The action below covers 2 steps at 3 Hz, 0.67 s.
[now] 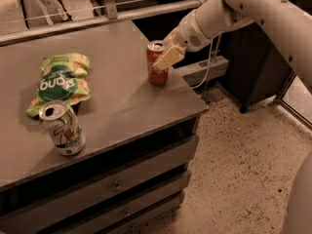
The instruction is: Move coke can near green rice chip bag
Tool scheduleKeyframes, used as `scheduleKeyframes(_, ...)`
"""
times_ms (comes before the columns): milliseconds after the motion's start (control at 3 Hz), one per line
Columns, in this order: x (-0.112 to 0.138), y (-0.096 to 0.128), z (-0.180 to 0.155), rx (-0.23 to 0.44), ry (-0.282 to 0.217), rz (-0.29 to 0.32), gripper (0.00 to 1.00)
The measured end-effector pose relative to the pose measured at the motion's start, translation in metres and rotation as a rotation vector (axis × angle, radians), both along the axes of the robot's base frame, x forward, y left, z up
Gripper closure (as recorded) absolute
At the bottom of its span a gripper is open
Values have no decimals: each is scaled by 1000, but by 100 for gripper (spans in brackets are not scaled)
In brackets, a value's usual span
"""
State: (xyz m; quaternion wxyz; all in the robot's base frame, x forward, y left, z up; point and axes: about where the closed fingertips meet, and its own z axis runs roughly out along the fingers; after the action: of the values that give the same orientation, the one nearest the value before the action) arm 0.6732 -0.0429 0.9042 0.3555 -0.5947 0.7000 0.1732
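Next, my gripper lets go of the coke can on the table [95, 79] against the green rice chip bag's side facing my gripper.
The coke can [156, 71], red-orange with a silver top, stands upright near the right edge of the grey table [122, 99]. My gripper [160, 62] reaches in from the upper right and is closed around the can; one cream finger [168, 57] lies across its front right side and the other is hidden behind it. The green rice chip bag [61, 82] lies flat on the left part of the table, well left of the can.
A white-and-green can [62, 128] stands upright at the front left, just below the bag. The table's right edge drops off right beside the coke can. Drawers [117, 184] lie under the top, speckled floor [243, 169] to the right, and a rail [97, 16] runs along the back.
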Motion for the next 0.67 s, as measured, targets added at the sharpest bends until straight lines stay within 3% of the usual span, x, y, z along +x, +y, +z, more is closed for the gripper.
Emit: scheduleKeyframes(667,40,65,12,12,-30,142,100)
